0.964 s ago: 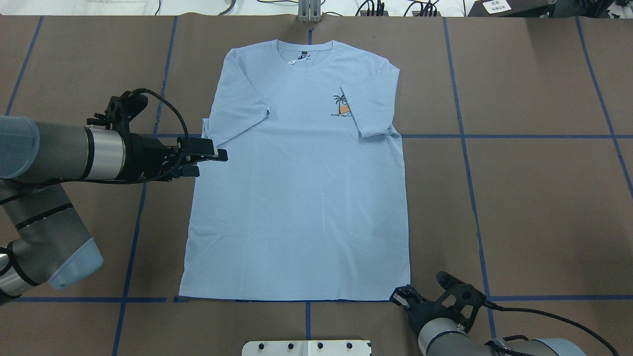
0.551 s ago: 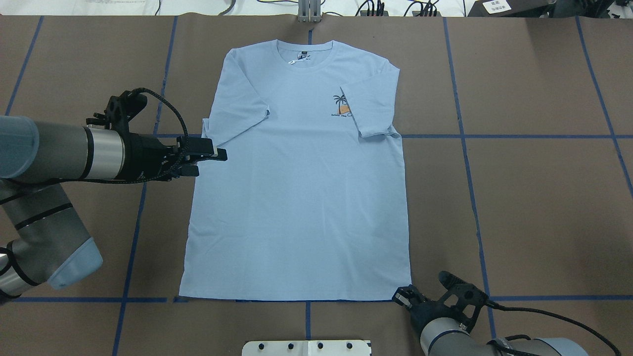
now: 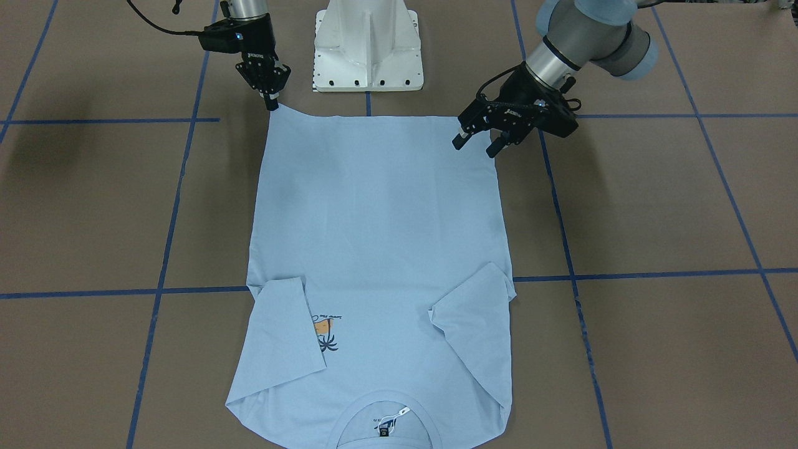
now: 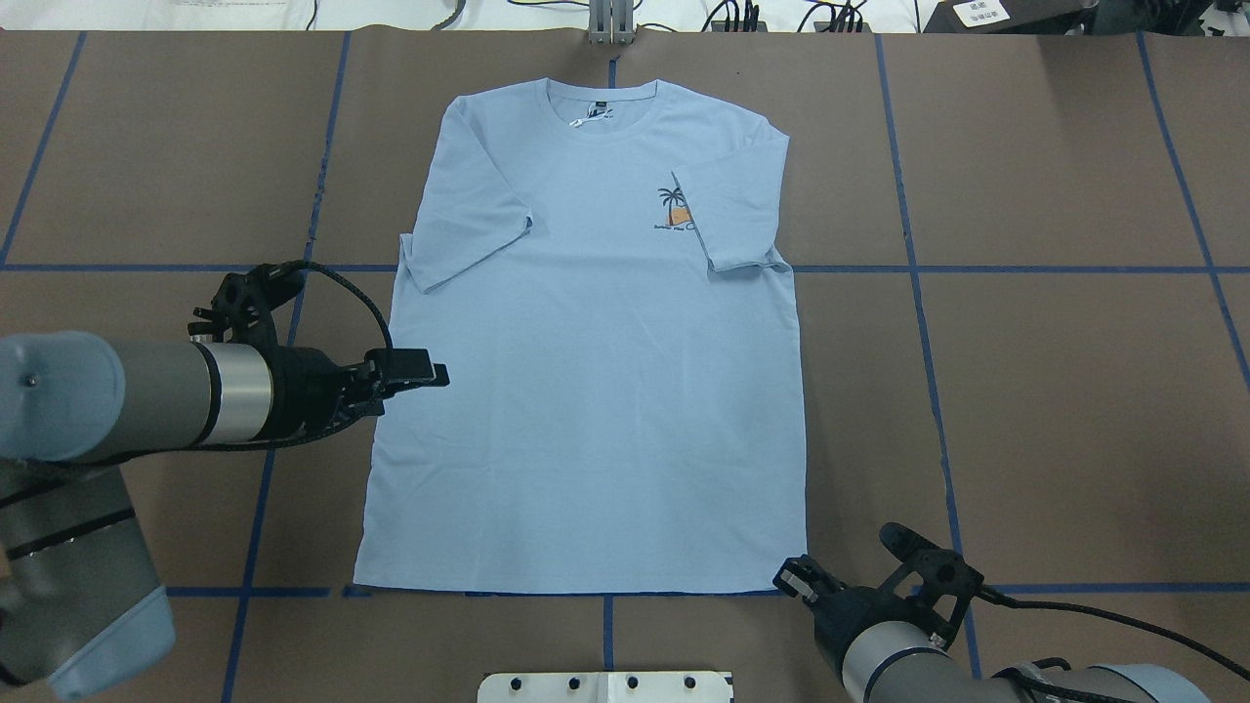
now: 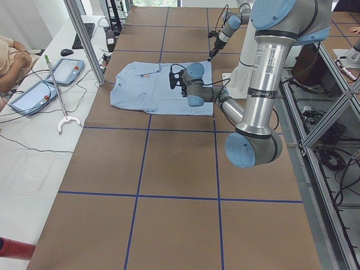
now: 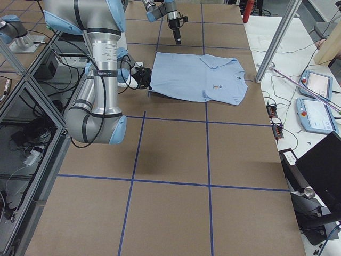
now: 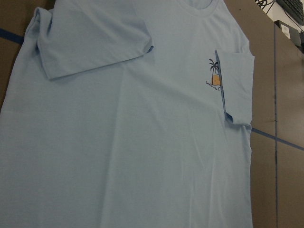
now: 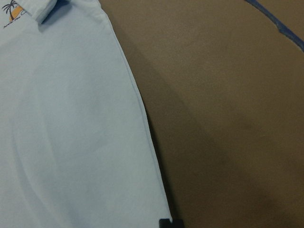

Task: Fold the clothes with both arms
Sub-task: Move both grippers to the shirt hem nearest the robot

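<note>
I will next move my left gripper to the light blue T-shirt's free hem corner (image 3: 484, 135) and close it there, because my right gripper holds the other one.
The light blue T-shirt (image 4: 586, 391) lies flat on the brown table, neck away from the robot, both sleeves folded in. Its palm-tree print (image 4: 674, 210) is partly covered by one sleeve. My left gripper (image 3: 475, 146) hovers open at the shirt's side edge, roughly midway down the body; the overhead view shows the same left gripper (image 4: 437, 372). My right gripper (image 3: 272, 105) is shut to a point on the near hem corner, which is drawn up toward it. The right wrist view shows the T-shirt's side edge (image 8: 61, 118) and two dark fingertips, close together (image 8: 171, 222).
The white pedestal base (image 3: 368, 50) stands just behind the hem. Blue tape lines cross the table (image 4: 1025, 391). Beyond the collar end are a metal post (image 5: 84, 39), tablets (image 5: 34, 93) on a side table and a person's arm (image 5: 11, 56).
My left gripper has slid along the shirt's side edge toward the robot, from beside the sleeve to mid-body. The right gripper has risen at the hem corner and closed further.
</note>
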Controlling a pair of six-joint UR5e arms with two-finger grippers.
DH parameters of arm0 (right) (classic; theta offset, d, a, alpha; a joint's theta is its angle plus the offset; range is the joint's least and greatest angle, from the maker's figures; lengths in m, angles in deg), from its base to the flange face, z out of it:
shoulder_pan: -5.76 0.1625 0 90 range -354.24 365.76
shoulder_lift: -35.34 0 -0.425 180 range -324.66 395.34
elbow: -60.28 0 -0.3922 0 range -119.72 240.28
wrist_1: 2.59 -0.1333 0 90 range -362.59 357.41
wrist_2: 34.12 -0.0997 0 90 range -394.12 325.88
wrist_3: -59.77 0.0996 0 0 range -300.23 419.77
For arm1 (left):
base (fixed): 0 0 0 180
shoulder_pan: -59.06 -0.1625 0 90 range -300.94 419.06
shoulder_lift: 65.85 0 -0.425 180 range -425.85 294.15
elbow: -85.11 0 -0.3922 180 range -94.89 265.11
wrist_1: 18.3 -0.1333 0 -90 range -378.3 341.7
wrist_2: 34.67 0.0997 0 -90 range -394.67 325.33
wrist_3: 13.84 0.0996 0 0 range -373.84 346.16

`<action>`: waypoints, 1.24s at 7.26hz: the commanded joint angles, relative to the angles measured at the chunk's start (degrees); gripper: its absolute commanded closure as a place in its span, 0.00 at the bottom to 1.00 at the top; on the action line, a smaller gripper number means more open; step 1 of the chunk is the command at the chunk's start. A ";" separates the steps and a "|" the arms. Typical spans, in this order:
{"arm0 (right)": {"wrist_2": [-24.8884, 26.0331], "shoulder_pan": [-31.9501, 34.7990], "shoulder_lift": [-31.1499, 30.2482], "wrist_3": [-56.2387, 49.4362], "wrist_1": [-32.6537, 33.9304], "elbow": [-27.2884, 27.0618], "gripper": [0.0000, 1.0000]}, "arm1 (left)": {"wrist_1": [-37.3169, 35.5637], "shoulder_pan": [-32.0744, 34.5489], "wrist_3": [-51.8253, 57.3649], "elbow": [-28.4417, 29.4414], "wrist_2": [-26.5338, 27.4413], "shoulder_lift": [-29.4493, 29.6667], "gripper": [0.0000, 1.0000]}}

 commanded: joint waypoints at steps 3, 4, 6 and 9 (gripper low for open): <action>0.00 -0.03 0.03 0.00 0.00 -0.07 1.00 | -16.26 -11.17 -3.04 -5.03 9.86 -2.77 0.04; 0.00 -0.03 0.03 0.00 -0.09 0.01 1.00 | -16.79 -13.96 -9.33 -4.77 10.12 -3.20 0.09; 0.00 -0.12 0.29 0.00 -0.09 0.02 1.00 | -17.76 -16.10 -10.54 -3.90 9.86 -4.96 0.09; 0.00 -0.12 0.47 0.00 -0.09 0.01 1.00 | -18.90 -17.33 -10.63 -1.61 9.94 -4.87 0.18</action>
